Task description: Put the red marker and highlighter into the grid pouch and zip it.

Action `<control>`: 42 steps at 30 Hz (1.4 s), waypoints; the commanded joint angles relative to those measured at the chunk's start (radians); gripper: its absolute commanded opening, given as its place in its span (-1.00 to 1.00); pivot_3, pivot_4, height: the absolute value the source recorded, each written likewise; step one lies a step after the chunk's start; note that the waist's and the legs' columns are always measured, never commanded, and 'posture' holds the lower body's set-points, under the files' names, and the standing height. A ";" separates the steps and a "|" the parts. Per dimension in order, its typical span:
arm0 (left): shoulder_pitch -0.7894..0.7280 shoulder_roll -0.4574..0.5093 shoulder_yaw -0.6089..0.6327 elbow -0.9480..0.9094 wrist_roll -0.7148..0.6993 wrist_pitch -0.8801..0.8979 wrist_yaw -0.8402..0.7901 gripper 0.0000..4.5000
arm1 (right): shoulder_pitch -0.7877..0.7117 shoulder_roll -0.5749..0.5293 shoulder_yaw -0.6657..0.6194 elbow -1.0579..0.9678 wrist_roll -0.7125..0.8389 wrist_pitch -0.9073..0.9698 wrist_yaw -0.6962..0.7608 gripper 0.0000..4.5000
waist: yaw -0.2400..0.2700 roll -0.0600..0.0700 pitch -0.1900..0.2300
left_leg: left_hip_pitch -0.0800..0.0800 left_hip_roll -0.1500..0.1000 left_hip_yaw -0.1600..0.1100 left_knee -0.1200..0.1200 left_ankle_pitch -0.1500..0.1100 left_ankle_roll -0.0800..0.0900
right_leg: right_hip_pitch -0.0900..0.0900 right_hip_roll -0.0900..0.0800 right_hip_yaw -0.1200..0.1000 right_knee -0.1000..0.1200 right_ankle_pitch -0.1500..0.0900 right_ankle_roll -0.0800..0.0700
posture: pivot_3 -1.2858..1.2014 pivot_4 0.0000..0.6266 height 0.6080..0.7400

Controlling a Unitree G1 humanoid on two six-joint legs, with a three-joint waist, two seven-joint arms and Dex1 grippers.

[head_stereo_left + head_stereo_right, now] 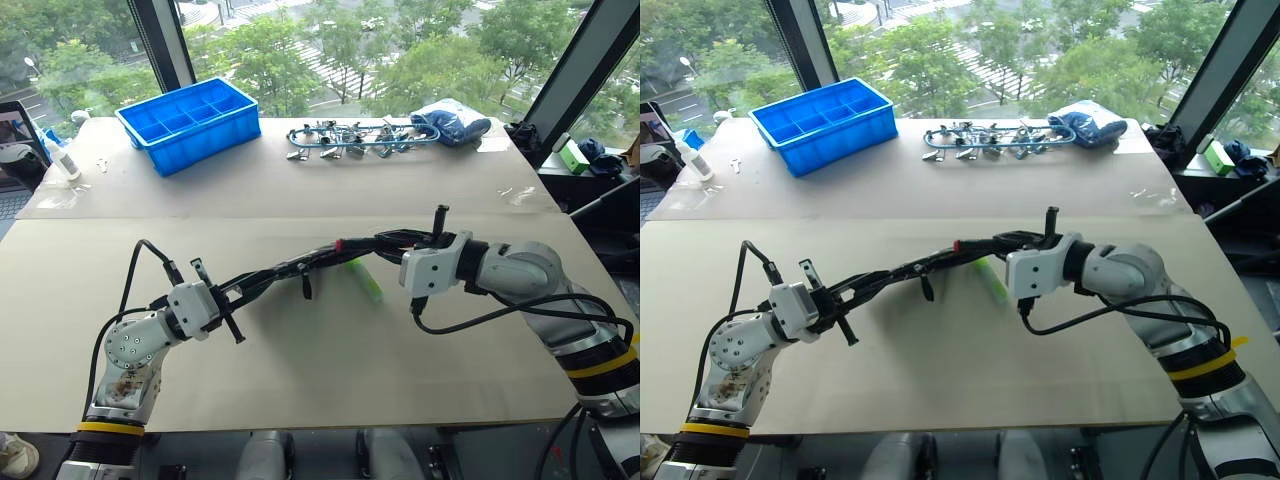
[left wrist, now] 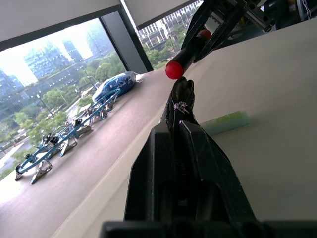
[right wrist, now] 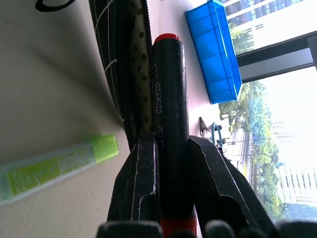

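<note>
My right gripper needs to release the red marker against the dotted lining deep inside the grid pouch (image 1: pixel 308 264) (image 3: pixel 137 64). The marker now lies along the pouch's open mouth.
The grid pouch (image 1: pixel 280 270) hangs edge-on above the table, and my left gripper (image 1: pixel 232 297) is shut on its near end (image 2: pixel 182 96). My right gripper (image 3: pixel 171 144) is shut on the black barrel of the red marker (image 3: pixel 168 89). The marker lies beside the pouch's open mouth, outside its zipper edge. Its red end (image 1: pixel 340 243) shows at the pouch's upper edge, and it is not inside. The light-green highlighter (image 1: pixel 365 280) lies flat on the table below the pouch, touched by neither gripper.
A blue divided bin (image 1: pixel 190 122) stands at the back left. A row of metal clips (image 1: pixel 350 138) and a blue bag (image 1: pixel 455 122) lie at the back. A small bottle (image 1: pixel 62 160) stands at the left edge of the table.
</note>
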 commanded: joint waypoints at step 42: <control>-0.038 -0.020 -0.014 -0.022 0.007 0.001 -0.017 -1.00 | -0.203 0.378 0.145 0.357 -0.154 -0.246 -0.020 -0.78 | -0.001 0.000 0.000 | 0.000 -0.001 0.003 0.001 0.000 -0.001 | 0.000 0.000 0.000 0.002 0.000 0.000 | 0.03 -0.52 1.00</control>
